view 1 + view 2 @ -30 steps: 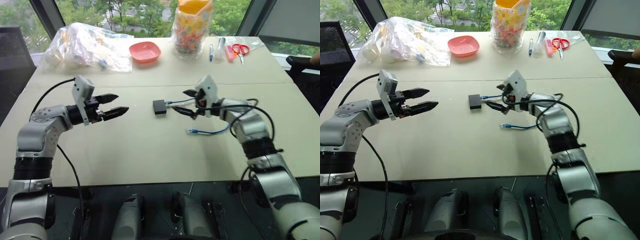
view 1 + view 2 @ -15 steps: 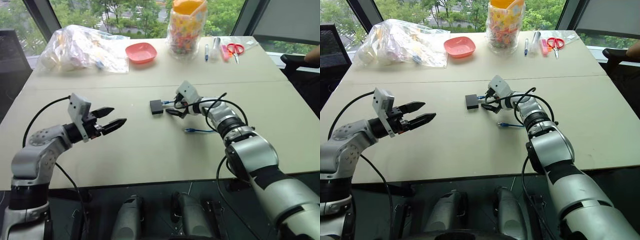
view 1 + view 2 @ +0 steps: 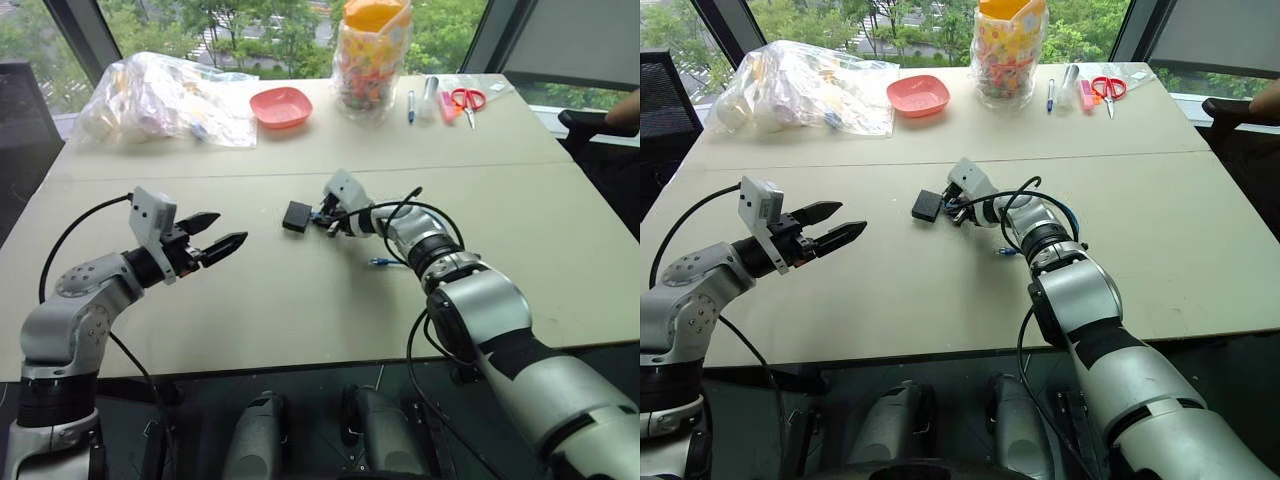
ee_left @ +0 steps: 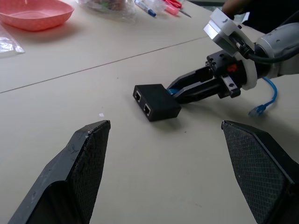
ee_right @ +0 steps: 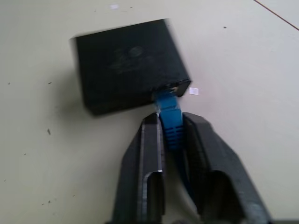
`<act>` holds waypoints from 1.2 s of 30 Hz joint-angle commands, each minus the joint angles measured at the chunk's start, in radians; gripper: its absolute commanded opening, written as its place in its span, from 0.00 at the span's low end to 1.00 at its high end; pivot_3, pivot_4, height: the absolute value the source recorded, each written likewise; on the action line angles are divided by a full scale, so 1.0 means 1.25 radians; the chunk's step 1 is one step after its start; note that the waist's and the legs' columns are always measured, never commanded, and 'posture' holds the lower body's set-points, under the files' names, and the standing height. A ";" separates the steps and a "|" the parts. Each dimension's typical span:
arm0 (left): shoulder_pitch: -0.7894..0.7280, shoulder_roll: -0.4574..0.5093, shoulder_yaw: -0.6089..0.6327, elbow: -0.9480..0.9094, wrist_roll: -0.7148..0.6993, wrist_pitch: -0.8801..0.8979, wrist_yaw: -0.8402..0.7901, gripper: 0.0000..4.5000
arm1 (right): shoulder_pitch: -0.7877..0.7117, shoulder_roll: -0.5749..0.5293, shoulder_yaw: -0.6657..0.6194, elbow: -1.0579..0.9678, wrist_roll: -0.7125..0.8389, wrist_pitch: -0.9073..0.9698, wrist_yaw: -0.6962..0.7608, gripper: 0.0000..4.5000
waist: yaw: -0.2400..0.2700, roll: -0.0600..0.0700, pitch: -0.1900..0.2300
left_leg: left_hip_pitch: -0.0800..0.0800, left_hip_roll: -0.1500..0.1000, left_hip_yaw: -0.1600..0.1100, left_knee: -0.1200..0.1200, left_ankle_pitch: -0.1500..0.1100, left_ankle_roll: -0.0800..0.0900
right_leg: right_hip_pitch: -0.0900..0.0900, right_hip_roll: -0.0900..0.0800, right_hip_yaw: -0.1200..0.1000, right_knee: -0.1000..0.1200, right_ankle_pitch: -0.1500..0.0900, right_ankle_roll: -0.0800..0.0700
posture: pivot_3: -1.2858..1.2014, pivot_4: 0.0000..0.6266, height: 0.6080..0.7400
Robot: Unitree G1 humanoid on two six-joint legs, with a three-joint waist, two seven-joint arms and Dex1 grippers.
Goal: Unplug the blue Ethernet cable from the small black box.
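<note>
I see the small black box lies free to follow the cable, so I should grip the box with my left gripper before my right gripper takes the plug [image 5: 166, 101] from another side.
The small black box [image 3: 296, 216] is held tilted just above the middle of the table. The blue Ethernet cable [image 5: 164, 103] is plugged into its side, and the cable's free end [image 3: 380, 263] lies on the table to the right. My right gripper [image 3: 322, 217] is shut on the cable's blue boot just behind the plug, its fingertips [image 5: 150, 122] almost at the box. My left gripper [image 3: 226, 230] hovers open to the left of the box and apart from it. In the left wrist view the box [image 4: 156, 101] shows two ports facing that gripper.
At the table's far side lie a clear plastic bag [image 3: 165, 95], a pink bowl [image 3: 282, 105], a jar of colourful pieces [image 3: 372, 55], pens and red scissors [image 3: 470, 97]. A person's arm [image 3: 625, 108] shows at the far right edge.
My right gripper has moved left to the box and shut on the blue cable by the plug. The box has been lifted and moved slightly left. The left gripper has hardly moved.
</note>
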 commanded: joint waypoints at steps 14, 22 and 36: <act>-0.379 -0.035 -0.003 0.464 -0.056 0.012 -0.198 0.89 | 0.071 -0.162 0.140 -0.305 -0.228 -0.561 -0.316 0.01 | 0.010 -0.001 0.000 | -0.002 -0.002 0.000 0.000 0.000 0.000 | 0.000 -0.001 -0.001 -0.001 0.000 0.002 | 0.52 0.24 1.00; -0.674 -0.072 -0.093 0.887 0.077 -0.108 -0.422 0.89 | 0.084 -0.200 0.134 -0.430 -0.234 -0.600 -0.363 0.01 | -0.006 -0.001 0.000 | -0.002 -0.002 0.003 0.000 0.001 0.000 | -0.001 0.000 0.000 0.000 0.000 0.002 | 0.52 0.24 1.00; -0.804 -0.143 -0.090 1.106 0.202 -0.223 -0.522 0.60 | 0.141 -0.221 0.127 -0.565 -0.210 -0.538 -0.331 0.00 | 0.001 -0.001 0.000 | -0.003 -0.002 0.003 0.000 0.001 -0.001 | -0.001 0.000 0.000 0.000 0.000 0.002 | 0.52 0.24 1.00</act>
